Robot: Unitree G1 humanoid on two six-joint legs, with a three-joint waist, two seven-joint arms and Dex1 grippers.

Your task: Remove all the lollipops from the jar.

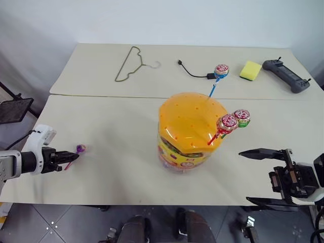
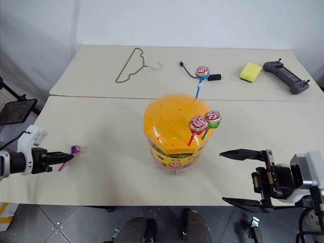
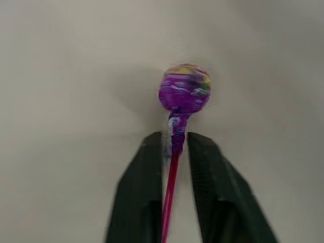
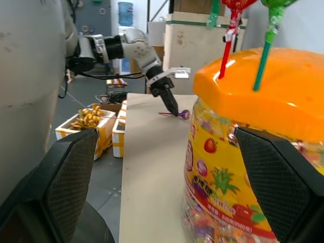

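Note:
The next move for my right gripper is to go to the green lollipop's stick (image 1: 223, 135) (image 4: 264, 57) and close there, between its wrapper and the jar's orange lid.
The jar (image 1: 185, 132), a clear tub with a domed orange lid, stands mid-table. Three lollipops stick up from the lid's holes: one on a blue stick (image 1: 221, 71) at the far side, one on a red stick (image 1: 227, 123) and one on a green stick (image 1: 242, 117) on its right. A purple-headed lollipop (image 1: 81, 149) on a pink stick lies on the table at the left. My left gripper (image 1: 73, 157) sits low there, its fingers (image 3: 147, 192) slightly parted with the stick between them, small gaps showing. My right gripper (image 1: 245, 175) hovers right of the jar, wide open and empty.
On the far table lie a wire hanger (image 1: 132, 63), a black cable with a plug (image 1: 195, 72), a yellow sponge (image 1: 250, 70) and a dark controller (image 1: 286, 75). A seam runs between the two tables behind the jar. White foam boxes (image 4: 96, 126) stand on the floor left of the table.

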